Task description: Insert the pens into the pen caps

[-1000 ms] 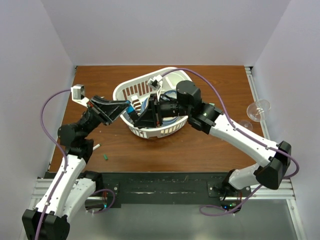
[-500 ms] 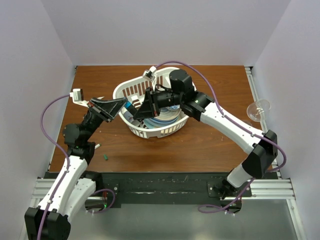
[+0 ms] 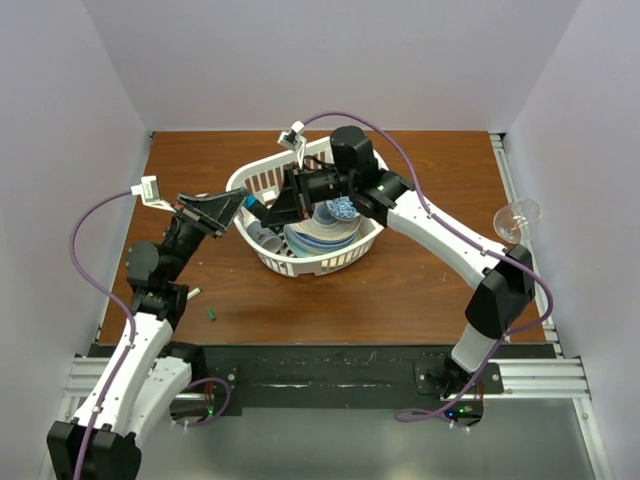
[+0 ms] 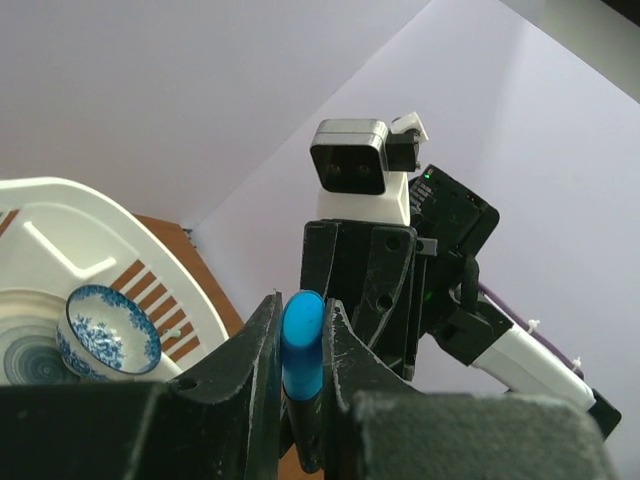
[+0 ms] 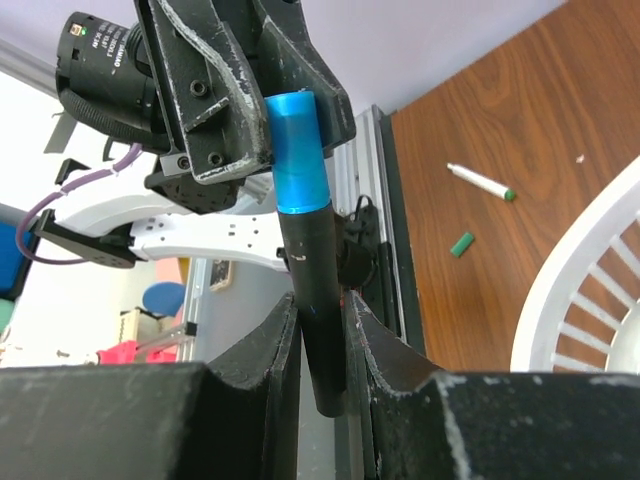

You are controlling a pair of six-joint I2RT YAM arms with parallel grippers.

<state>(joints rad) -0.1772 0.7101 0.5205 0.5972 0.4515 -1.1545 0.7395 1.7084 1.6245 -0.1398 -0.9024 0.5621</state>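
Next, my right gripper lets go of the black marker on the table (image 3: 394,272) beside the white basket, toward the wine glass.
The black marker with the blue end (image 5: 303,240) is held between both grippers above the left rim of the white basket (image 3: 300,266). My left gripper (image 4: 302,335) is shut on its blue end (image 4: 302,345). My right gripper (image 5: 322,345) is shut on its black body. In the top view the two grippers meet, left (image 3: 238,206) and right (image 3: 264,212). A thin white pen (image 5: 480,182) and a small dark green cap (image 5: 461,244) lie on the table; the top view shows the pen (image 3: 193,293) and the cap (image 3: 212,314) near the left arm.
The basket holds plates and a blue-patterned bowl (image 3: 345,208), which also shows in the left wrist view (image 4: 105,330). A clear wine glass (image 3: 515,218) lies at the table's right edge. Purple cables loop from both wrists.
Both grippers have moved left and toward the back together, staying near the basket's left rim. The right arm has stretched further out.
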